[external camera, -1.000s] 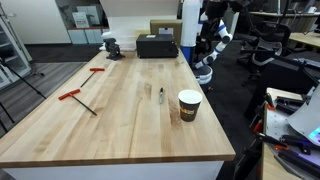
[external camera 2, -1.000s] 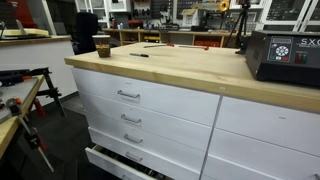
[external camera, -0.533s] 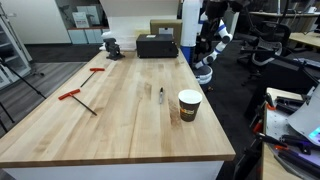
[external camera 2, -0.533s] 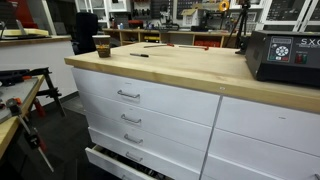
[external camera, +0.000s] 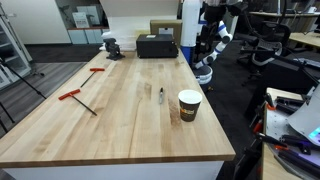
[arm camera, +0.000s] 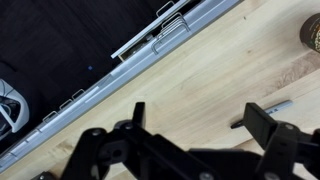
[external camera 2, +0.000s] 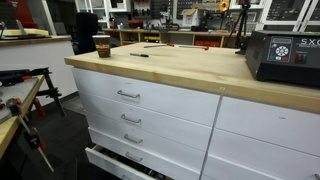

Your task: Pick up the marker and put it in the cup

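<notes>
My gripper will close on the marker's black end (external camera: 161, 90) (arm camera: 238, 124), which is the end farther away from the brown paper cup.
The marker (external camera: 162, 95) lies flat on the wooden table (external camera: 110, 120), a little left of the brown paper cup (external camera: 189, 105) with a white rim. In an exterior view the cup (external camera 2: 102, 45) stands at the table's far end with the marker (external camera 2: 140, 55) beside it. In the wrist view my gripper (arm camera: 200, 112) is open and empty above the table. The marker (arm camera: 275, 106) lies just past the right finger, partly hidden by it. The cup (arm camera: 312, 30) shows at the top right corner. My arm (external camera: 210, 40) stands at the table's far right side.
Two red-handled tools (external camera: 75, 97) (external camera: 97, 70) lie on the left of the table. A black box (external camera: 157, 46) and a vise (external camera: 111, 45) stand at the far end. Drawers (external camera 2: 140, 105) run under the table edge (arm camera: 130, 70).
</notes>
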`<state>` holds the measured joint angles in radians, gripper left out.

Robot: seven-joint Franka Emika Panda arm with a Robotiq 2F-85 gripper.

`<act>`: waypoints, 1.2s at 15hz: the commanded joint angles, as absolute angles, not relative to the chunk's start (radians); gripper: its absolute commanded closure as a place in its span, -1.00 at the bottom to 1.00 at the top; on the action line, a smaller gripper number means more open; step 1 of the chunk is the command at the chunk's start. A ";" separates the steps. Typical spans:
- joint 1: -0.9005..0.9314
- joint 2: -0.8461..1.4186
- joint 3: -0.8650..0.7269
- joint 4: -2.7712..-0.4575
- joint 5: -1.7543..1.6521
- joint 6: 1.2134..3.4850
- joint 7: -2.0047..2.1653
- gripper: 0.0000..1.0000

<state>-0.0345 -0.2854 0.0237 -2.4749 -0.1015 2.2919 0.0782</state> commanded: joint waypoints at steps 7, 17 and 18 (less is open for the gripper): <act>-0.003 -0.026 0.088 -2.351 -0.086 2.296 0.373 -1.00; 0.110 0.306 0.057 -2.070 -0.034 2.360 0.659 -1.00; 0.116 0.332 0.048 -2.042 -0.030 2.363 0.681 -1.00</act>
